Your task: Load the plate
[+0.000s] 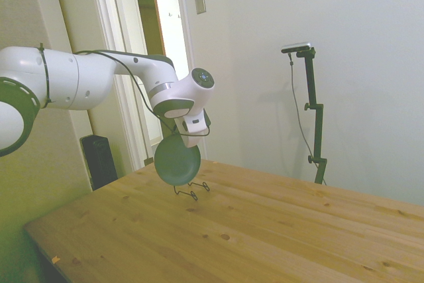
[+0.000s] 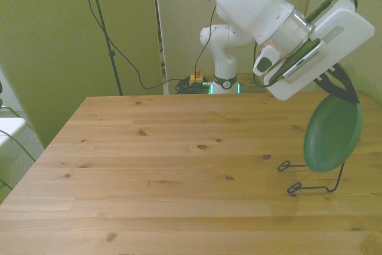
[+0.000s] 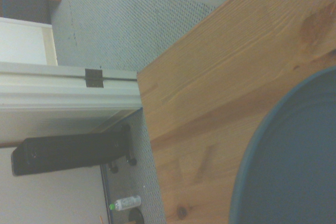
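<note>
The robot's gripper will release the grey-green plate standing on edge in the thin black wire rack [image 2: 330,186].
The grey-green plate [image 1: 177,161] [image 2: 332,134] hangs on edge, nearly upright, held by its upper rim. My gripper [image 2: 343,88] [image 1: 189,136] is shut on that rim from above. Just under the plate a thin black wire rack [image 2: 313,178] [image 1: 192,191] stands on the wooden table [image 2: 179,165], near the front view's right edge. Whether the plate's lower rim touches the rack's wire is unclear. In the wrist view the plate [image 3: 294,156] fills one corner, above the table's corner [image 3: 210,93].
The rack stands close to the table's corner by a doorway [image 1: 156,44]. A dark speaker box [image 1: 99,160] [image 3: 68,153] and a small bottle [image 3: 126,202] are on the floor beyond that edge. Bare wood stretches across the front view's left and middle.
</note>
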Controlling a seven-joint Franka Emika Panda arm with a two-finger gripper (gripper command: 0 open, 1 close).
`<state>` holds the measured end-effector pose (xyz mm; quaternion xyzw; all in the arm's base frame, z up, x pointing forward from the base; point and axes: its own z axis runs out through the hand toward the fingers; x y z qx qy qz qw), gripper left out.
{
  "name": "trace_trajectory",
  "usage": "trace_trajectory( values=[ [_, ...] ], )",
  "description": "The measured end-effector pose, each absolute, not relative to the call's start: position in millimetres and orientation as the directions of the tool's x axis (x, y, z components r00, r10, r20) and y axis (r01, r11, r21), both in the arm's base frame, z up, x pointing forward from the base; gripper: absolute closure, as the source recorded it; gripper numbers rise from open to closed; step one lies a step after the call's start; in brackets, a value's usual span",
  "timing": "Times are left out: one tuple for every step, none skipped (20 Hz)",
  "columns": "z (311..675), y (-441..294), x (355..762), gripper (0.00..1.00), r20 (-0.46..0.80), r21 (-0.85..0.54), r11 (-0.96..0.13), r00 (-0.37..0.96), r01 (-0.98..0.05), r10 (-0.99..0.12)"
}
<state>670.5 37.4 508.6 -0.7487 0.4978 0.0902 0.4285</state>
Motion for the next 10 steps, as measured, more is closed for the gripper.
trace_trajectory(
  values=[
    [503.3, 41.3, 674.6, 1.0, -0.564, -0.548, -0.131, 0.48, -0.826, -0.672],
    [497.9, 45.8, 678.8, 1.0, -0.567, -0.543, -0.128, 0.475, -0.83, -0.673],
    [495.0, 49.6, 682.5, 1.0, -0.569, -0.541, -0.126, 0.472, -0.831, -0.673],
    [493.8, 49.8, 684.6, 1.0, -0.571, -0.54, -0.124, 0.47, -0.833, -0.673],
    [494.5, 49.0, 685.9, 1.0, -0.571, -0.541, -0.121, 0.469, -0.832, -0.674],
    [496.2, 47.6, 686.7, 1.0, -0.57, -0.543, -0.119, 0.468, -0.831, -0.675],
    [498.1, 46.6, 687.2, 1.0, -0.568, -0.546, -0.116, 0.469, -0.83, -0.676],
    [499.4, 46.3, 687.5, 1.0, -0.568, -0.547, -0.116, 0.469, -0.829, -0.676],
    [500.0, 46.4, 687.6, 0.0, -0.567, -0.548, -0.116, 0.47, -0.828, -0.676],
    [500.2, 46.4, 687.7, 0.0, -0.567, -0.549, -0.116, 0.47, -0.828, -0.676]
  ],
)
